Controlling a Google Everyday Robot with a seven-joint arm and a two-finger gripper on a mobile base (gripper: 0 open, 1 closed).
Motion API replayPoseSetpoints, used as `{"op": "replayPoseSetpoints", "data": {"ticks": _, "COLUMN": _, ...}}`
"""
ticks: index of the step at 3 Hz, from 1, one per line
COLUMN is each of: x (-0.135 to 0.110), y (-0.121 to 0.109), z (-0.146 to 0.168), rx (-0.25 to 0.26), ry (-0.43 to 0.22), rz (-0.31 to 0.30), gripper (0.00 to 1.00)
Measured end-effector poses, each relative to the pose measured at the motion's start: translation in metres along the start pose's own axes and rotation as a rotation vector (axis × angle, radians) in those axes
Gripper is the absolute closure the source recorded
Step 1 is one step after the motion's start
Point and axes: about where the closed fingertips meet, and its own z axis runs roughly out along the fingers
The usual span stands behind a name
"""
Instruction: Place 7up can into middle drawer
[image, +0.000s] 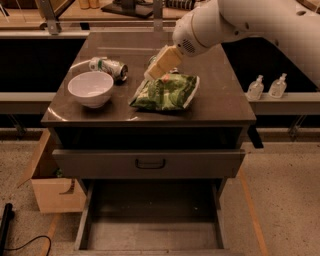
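Note:
The end of the 7up can (120, 71) that lies nearer the green chip bag will be gripped by my gripper as I close it there.
The 7up can (108, 67), white-silver with green markings, lies on its side at the back left of the cabinet top, just behind the white bowl (90, 88). My gripper (159, 67) hangs from the white arm that comes in from the upper right. It is over the far edge of the green chip bag (165, 92), about a bowl's width to the right of the can and not touching it. The middle drawer (150, 232) is pulled out at the bottom, its grey floor bare.
A shut grey drawer front with a black handle (150, 163) sits above the open drawer. A cardboard box (52, 192) stands on the floor at the left. Two small clear bottles (256, 88) stand on the shelf at the right.

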Motion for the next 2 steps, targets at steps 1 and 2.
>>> {"op": "replayPoseSetpoints", "data": {"ticks": 1, "x": -0.004, "y": -0.010, "z": 0.035, "rx": -0.004, "ry": -0.003, "rz": -0.007, "gripper": 0.00}}
{"op": "replayPoseSetpoints", "data": {"ticks": 2, "x": -0.014, "y": -0.011, "z": 0.068, "rx": -0.027, "ry": -0.004, "rz": -0.019, "gripper": 0.00}}
